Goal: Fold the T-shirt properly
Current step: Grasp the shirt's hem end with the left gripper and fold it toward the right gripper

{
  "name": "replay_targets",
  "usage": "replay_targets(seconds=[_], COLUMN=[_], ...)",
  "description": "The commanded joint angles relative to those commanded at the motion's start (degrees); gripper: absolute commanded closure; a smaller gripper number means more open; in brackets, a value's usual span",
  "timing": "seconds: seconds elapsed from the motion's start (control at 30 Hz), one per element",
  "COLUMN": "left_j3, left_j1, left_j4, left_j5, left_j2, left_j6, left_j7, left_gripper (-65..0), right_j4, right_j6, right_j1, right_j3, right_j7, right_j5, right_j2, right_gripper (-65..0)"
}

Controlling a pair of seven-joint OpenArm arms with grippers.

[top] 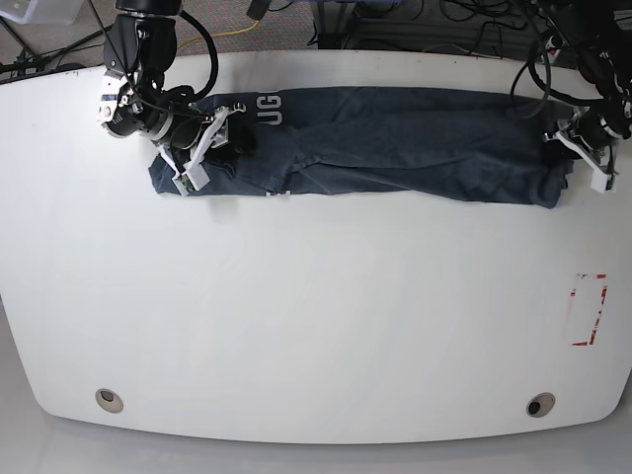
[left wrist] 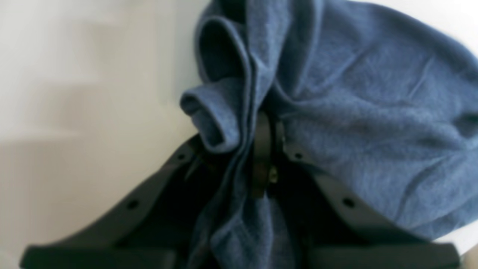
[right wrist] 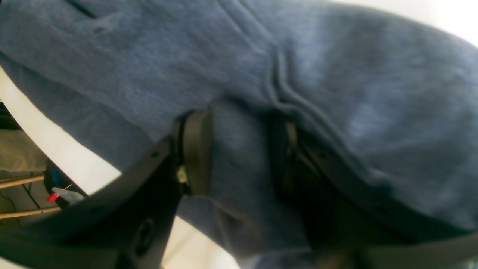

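Note:
Next, I let go of the T-shirt's end with my left gripper on top of the middle of the long folded band (top: 346,153).
The dark slate-blue T-shirt (top: 395,148) lies stretched in a long folded band across the far part of the white table (top: 316,316). White lettering (top: 272,107) shows near its left end. In the base view my right gripper (top: 217,138) is at that left end and my left gripper (top: 565,148) at the right end. The left wrist view has my left gripper (left wrist: 267,145) shut on a bunched fold of the T-shirt (left wrist: 373,112). Seen from the right wrist, my right gripper (right wrist: 239,149) is open over the T-shirt (right wrist: 336,74), which fills the view between the fingers.
A red-and-white marking (top: 590,309) sits on the table near its right edge. Two round fittings (top: 110,400) (top: 539,404) lie near the front edge. Cables and gear crowd the floor behind the far edge.

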Motion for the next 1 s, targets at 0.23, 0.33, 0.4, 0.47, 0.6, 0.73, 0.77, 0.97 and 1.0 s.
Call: replay_targets(seconds=[0.23,0.33,0.4,0.47,0.6,0.73,0.77,0.97,1.0], left_j3=[0.09,0.09,0.26,1.93,5.71,12.04,13.8,21.89,22.86], left_j1=[5.89,7.65,9.14,10.02,11.6,11.43,11.25,7.65,7.12], left_j4=[17.23,24.09,27.87,30.15,32.62,32.44,32.44,30.95,30.59], left_j5=[-0.18,-0.18,-0.26,-0.88,-4.31,-8.35,-9.49,-14.07,-13.8], left_j2=[0.97,2.73,2.99,4.31,5.71,5.8,5.8,7.56,8.26], left_j6=[0.0,0.0,0.0,0.0,0.0,0.0,0.0,1.71,3.12], left_j7=[0.18,0.18,0.26,0.26,0.26,0.26,0.26,0.26,0.26], left_gripper=[-7.5,-7.6,-7.8,-7.9,-7.9,-7.9,-7.9,-7.9,-7.9], right_j4=[0.0,-0.09,-0.09,-0.09,-0.09,-0.09,-0.09,-0.09,-0.09], right_j6=[0.0,0.0,0.0,-0.09,-0.09,-0.09,-0.09,-0.09,-0.09], right_j1=[-0.09,-0.09,-0.09,-0.09,-0.09,0.0,0.0,-0.09,-0.09], right_j3=[0.18,0.18,0.18,0.18,0.09,0.09,0.09,0.09,0.09], right_j7=[0.0,0.0,0.0,0.0,0.0,0.0,0.0,0.09,0.09], right_j5=[-0.18,-0.18,-0.18,-0.18,-0.18,-0.18,-0.18,-0.18,-0.09], right_j2=[-0.09,-0.09,-0.09,-0.09,-0.09,-0.09,-0.09,-0.09,-0.09], right_gripper=[-22.5,-22.5,-22.5,-22.5,-22.5,-22.5,-22.5,-22.5,-22.5])
